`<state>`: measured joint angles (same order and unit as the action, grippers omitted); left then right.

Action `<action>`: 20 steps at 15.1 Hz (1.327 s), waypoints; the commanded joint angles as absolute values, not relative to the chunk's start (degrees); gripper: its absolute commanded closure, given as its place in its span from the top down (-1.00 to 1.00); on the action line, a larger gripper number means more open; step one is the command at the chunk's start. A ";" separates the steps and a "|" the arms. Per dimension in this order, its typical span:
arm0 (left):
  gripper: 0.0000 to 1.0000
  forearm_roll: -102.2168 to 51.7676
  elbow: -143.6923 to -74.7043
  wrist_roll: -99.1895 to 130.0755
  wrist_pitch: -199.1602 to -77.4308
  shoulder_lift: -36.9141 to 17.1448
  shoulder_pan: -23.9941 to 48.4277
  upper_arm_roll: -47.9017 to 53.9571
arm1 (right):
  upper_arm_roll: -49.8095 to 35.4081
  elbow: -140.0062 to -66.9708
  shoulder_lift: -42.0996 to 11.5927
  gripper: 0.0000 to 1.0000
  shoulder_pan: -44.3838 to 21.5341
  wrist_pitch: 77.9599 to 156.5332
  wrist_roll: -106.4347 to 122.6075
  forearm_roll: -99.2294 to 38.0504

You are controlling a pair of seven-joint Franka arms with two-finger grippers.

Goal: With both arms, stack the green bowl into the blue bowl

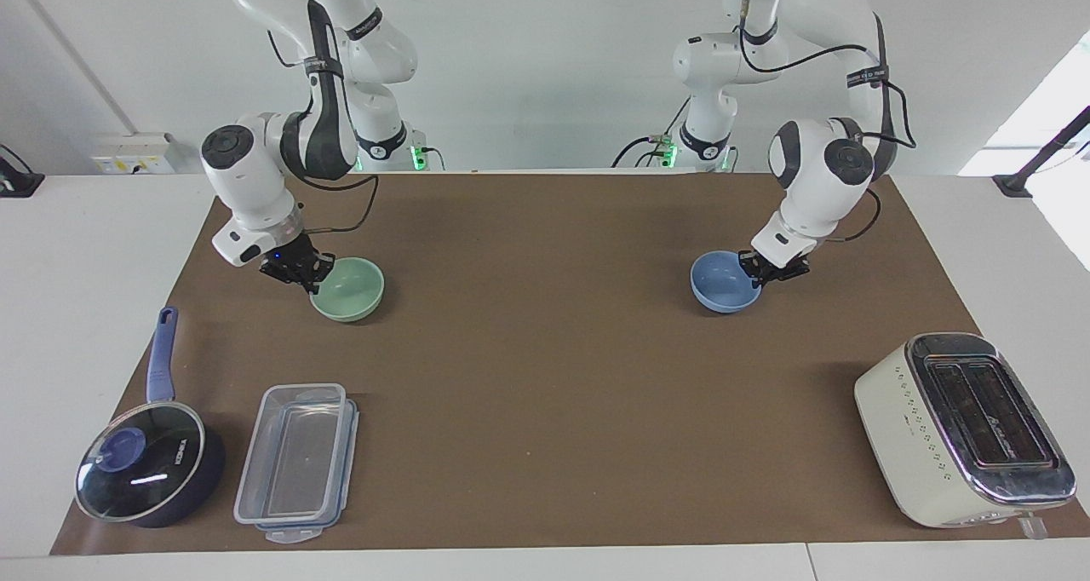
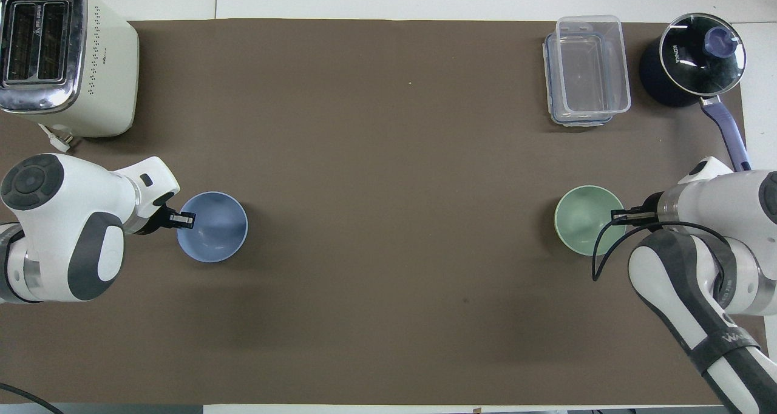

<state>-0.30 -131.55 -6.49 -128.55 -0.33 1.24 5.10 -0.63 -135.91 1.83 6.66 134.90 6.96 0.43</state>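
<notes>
My left gripper is to let go of the blue bowl near the middle of the brown mat (image 2: 371, 230), well short of the green bowl.
The green bowl (image 1: 351, 289) is near the right arm's end of the brown mat. My right gripper (image 1: 308, 276) is shut on the part of its rim toward that end of the table; both show in the overhead view, the green bowl (image 2: 581, 220) and the right gripper (image 2: 619, 218). The blue bowl (image 1: 722, 282) is near the left arm's end. My left gripper (image 1: 764, 271) is shut on the part of its rim toward that end, seen from above as the blue bowl (image 2: 213, 226) and the left gripper (image 2: 181, 220). Both bowls look slightly tilted and barely off the mat.
A cream toaster (image 1: 962, 428) stands farther from the robots at the left arm's end. A clear lidded box (image 1: 296, 460) and a dark blue saucepan with a glass lid (image 1: 145, 466) stand farther out at the right arm's end. The brown mat (image 1: 545, 351) lies between the bowls.
</notes>
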 commanded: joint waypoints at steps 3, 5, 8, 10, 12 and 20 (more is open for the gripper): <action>-1.00 0.27 -115.28 2.77 -114.83 -4.72 8.13 5.19 | -0.97 -130.36 4.65 -1.00 7.56 127.19 8.09 0.00; -1.00 -1.22 -110.84 12.70 -112.50 -6.41 15.87 5.19 | -0.88 -127.02 5.18 -1.00 7.56 124.21 7.82 0.00; -1.00 -2.11 -114.16 22.99 -119.07 -6.68 26.69 5.19 | -0.70 -121.66 7.02 -1.00 7.65 117.36 7.82 0.00; -1.00 -2.20 -115.13 25.83 -121.54 -8.34 30.13 5.19 | -0.70 -119.11 8.17 -1.00 7.65 112.79 7.82 0.00; -1.00 -3.33 -115.40 26.45 -122.60 -9.14 31.46 5.19 | -0.62 -117.17 9.22 -1.00 7.65 109.00 7.82 0.00; -1.00 -5.10 -115.75 25.66 -125.60 -11.51 32.52 5.27 | -2.11 -110.06 7.57 -1.00 5.01 102.23 4.04 -2.64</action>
<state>-3.82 -115.01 26.68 -124.35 -12.05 31.50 6.22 -1.54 -114.03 9.41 5.74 105.30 5.52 -2.39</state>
